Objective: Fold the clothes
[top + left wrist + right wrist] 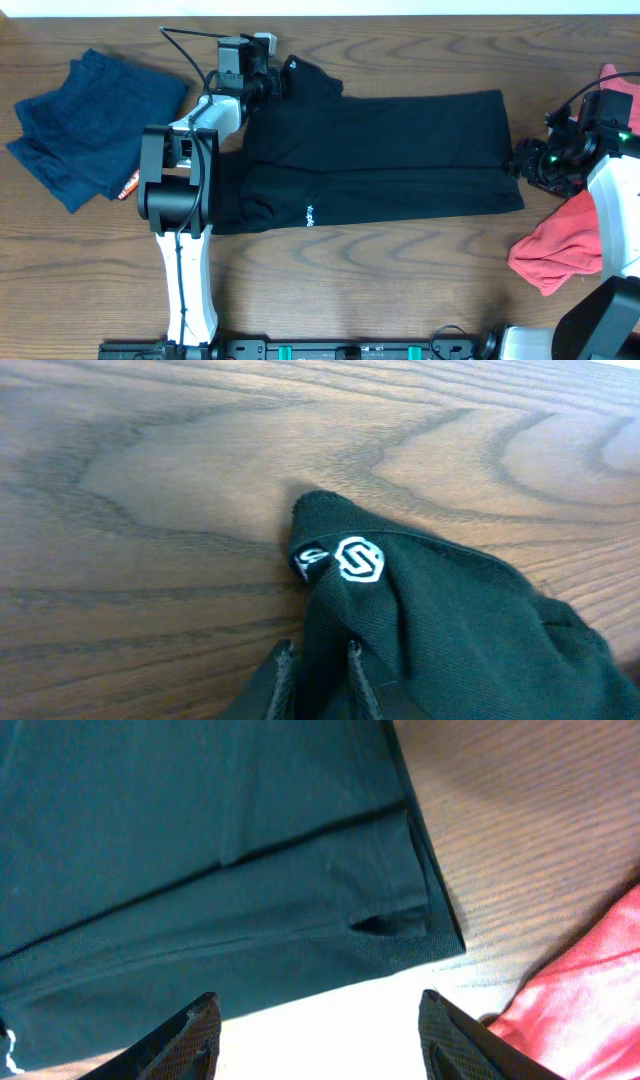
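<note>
The black T-shirt's logo end hangs loose past my left gripper's fingers. Next, I open them and pinch the cloth closer to the white logo (338,603) before folding.
The black T-shirt (390,155) lies lengthwise across the middle of the table, with a small white logo (310,214) near its front edge. My left gripper (278,80) is at the shirt's far left corner, shut on a pinch of black fabric (420,630) just below a white logo mark (360,558); its fingertips (320,658) close on the cloth. My right gripper (520,162) is open and empty at the shirt's right edge. In the right wrist view its fingers (320,1020) are spread wide over the shirt's hem (250,890).
A navy blue garment (90,125) lies folded at the far left, a small orange object (128,185) beside it. A pinkish-red garment (560,250) is bunched at the right by the right arm's base and shows in the right wrist view (590,1005). Wooden tabletop (400,300) all round.
</note>
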Controlling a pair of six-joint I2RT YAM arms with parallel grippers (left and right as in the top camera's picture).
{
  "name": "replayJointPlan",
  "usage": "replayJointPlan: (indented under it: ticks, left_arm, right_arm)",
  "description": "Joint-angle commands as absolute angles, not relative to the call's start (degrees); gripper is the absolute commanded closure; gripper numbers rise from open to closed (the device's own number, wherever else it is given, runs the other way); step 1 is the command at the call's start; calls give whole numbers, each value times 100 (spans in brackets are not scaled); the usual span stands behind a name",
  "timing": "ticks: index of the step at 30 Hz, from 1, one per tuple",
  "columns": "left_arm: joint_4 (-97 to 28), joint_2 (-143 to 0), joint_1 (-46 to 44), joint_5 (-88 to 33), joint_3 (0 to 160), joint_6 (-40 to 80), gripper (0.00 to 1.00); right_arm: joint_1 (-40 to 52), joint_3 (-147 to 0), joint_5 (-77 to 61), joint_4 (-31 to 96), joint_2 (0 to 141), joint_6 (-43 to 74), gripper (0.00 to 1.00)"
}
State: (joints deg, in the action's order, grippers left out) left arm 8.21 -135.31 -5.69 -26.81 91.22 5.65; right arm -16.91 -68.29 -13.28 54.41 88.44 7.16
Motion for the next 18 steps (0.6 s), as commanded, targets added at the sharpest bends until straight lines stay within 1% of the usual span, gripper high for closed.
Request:
replayJointPlan:
  ticks: [1,3,9,15,18]
  left_arm:
    - [880,-13585,-563,-3140,9258,701,88]
    - [893,-13574,-532,-3511,9292,860,94]
    - [891,-13430,-388,-4112,9312,1135,94]
    - [716,-13408,-322,-4119,9310,1153,94]
    - [552,-13408,-318,-4174,9310,1181,94]
  right_arm:
    - [-1640,-6877,-1356,5332,8812,725,40]
    - [-1640,-6877,-1354,5194,8814,722,40]
    - [-1643,-6873,-1352,4724,8820,722,41]
    - [-1636,-6866,-1328,4289,8892,720,44]
    - [-1614,-6866,-1291,3833,9096,722,44]
